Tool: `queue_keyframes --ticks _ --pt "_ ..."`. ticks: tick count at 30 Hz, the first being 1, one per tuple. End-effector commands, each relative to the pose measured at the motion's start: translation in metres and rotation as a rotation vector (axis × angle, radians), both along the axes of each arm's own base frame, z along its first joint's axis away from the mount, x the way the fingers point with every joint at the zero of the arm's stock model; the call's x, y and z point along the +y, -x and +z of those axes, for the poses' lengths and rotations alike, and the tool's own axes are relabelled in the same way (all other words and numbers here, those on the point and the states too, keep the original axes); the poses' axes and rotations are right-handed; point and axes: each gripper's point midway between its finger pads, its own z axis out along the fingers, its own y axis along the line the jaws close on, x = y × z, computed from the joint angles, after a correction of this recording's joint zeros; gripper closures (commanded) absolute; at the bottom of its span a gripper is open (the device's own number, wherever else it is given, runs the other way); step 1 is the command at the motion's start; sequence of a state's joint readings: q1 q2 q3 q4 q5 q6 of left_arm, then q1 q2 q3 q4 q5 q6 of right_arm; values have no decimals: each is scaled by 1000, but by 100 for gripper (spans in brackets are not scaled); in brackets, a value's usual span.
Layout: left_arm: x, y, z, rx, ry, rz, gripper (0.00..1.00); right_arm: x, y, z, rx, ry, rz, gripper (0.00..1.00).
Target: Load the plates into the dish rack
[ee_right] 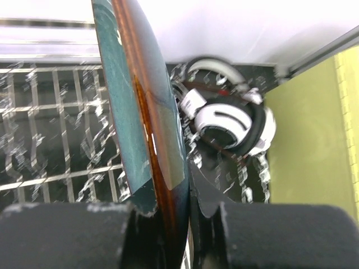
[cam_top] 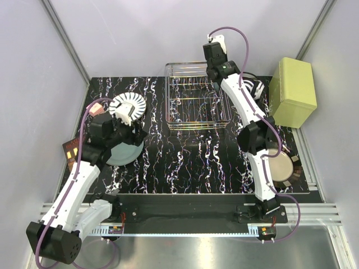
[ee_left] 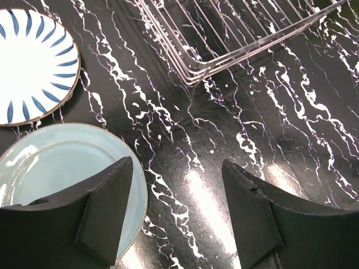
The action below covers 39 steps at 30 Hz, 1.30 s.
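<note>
Next, I let go of the dark teal plate, now held above the silver rack, with my right gripper, upright between the rack's back wires on the white headphones' side (cam_top: 212, 92).
My right gripper (ee_right: 174, 213) is shut on the rim of the dark teal plate (ee_right: 140, 112). It holds the plate edge-on and upright above the right back part of the silver wire dish rack (cam_top: 196, 103), which also shows in the right wrist view (ee_right: 56, 140). My left gripper (ee_left: 176, 207) is open and empty. Its left finger (ee_left: 106, 213) hangs over the right edge of the pale green-blue plate (ee_left: 50, 162), which lies flat on the mat. The striped white plate (ee_left: 33, 61) lies behind it. The beige plate (cam_top: 279, 166) lies at the right, partly under the right arm.
A yellow-green box (cam_top: 291, 92) stands at the back right. White headphones (ee_right: 230, 120) lie between it and the rack. A brown patterned object (cam_top: 70, 150) sits at the mat's left edge. The rack's near corner (ee_left: 190, 73) is ahead of my left gripper.
</note>
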State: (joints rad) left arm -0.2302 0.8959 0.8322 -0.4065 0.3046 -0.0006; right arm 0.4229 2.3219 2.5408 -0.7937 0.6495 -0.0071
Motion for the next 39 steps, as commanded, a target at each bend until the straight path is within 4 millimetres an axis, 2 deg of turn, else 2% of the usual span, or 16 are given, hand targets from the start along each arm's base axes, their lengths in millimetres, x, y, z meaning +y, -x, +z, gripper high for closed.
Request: queue_keyframes --ticks 1,4,5,9,14,19,24,28,31,35,39 --pt "1 -4 8 -52 39 28 31 -26 -13 121 -375 5 -127 100" --pt "-2 -2 4 -38 51 18 31 -31 -22 114 -378 59 -153 100" --pt "-2 -2 4 -36 55 17 30 -31 -24 105 -363 74 -159 100" --pt "-2 -2 2 -28 56 18 30 -30 -31 90 -340 71 -145 100" --pt "-2 -2 -4 -17 49 20 30 -26 -35 86 -344 33 -128 100" --pt "-2 -3 -8 -4 50 22 30 -33 -41 78 -336 46 -145 100" --pt "-2 -4 -11 5 46 23 30 -35 -43 65 -311 47 -150 100" --pt "-2 -5 -12 8 46 23 30 -36 -45 46 -281 49 -160 100" --pt "-2 -5 -12 10 43 22 29 -33 -47 42 -279 37 -156 100" --pt "-2 -5 -15 14 38 22 29 -33 -48 45 -296 20 -166 100" --pt "-2 -6 -15 16 38 21 29 -32 -43 76 -363 -23 -173 100"
